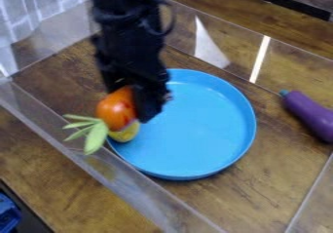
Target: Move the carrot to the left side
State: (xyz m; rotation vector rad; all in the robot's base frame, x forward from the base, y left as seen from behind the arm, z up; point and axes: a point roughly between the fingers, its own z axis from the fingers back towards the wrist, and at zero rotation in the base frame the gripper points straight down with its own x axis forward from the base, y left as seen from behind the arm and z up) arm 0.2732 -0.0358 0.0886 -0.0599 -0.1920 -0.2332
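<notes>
I need to release the carrot on the wooden table (50, 90) beside the clear plastic side, away from the blue plate.
The orange carrot (115, 109) with its green leafy top (86, 132) hangs in my black gripper (135, 102), which is shut on it. The gripper points almost straight down over the left rim of the blue plate (208, 130). The carrot's leaves stick out to the lower left, past the plate's edge. Below the carrot a yellow lemon (125, 132) lies on the plate, mostly hidden by it.
A purple eggplant (310, 112) lies on the wooden table at the right edge. A clear plastic wall (78, 169) runs along the front left, and another clear panel (235, 42) stands behind the plate.
</notes>
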